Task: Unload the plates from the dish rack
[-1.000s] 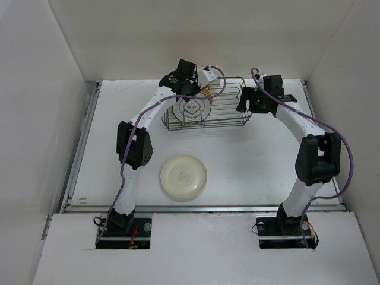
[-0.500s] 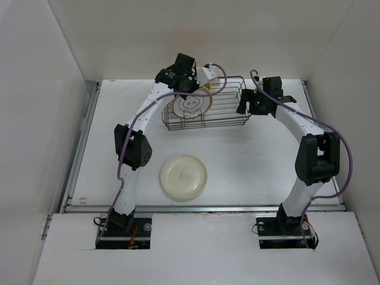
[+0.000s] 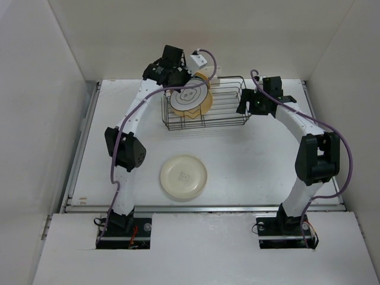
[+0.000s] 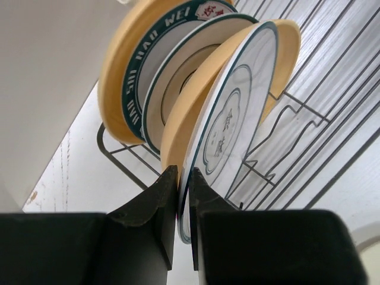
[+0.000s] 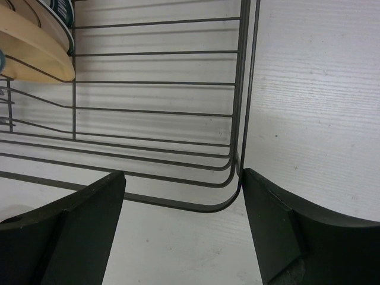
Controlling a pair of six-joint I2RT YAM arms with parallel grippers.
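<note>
My left gripper is to release the white plate, still upright over the dish rack, next on the bare table [image 3: 135,162], beside the cream plate.
My left gripper [image 3: 181,80] is shut on the top rim of the white plate with a thin black rim [image 3: 190,98] and holds it upright over the left end of the dish rack [image 3: 228,116]. In the left wrist view the fingers [image 4: 161,196] pinch that plate [image 4: 234,113]; the yellow-orange plate [image 4: 284,53] stands right behind it, and the green-rimmed plate [image 4: 135,89] behind that. The cream plate [image 3: 183,176] lies flat on the table. My right gripper [image 3: 248,105] is open at the rack's right end; the rack's corner wire [image 5: 228,199] lies between its jaws.
White walls close in the table at the back and on both sides. A metal rail [image 3: 202,208] runs along the table's near edge. The right half of the rack holds no plates.
My left gripper has moved up and back-left with the thin-rimmed white plate, raising it out of the rack's dividers. The right arm and the cream plate have not moved.
</note>
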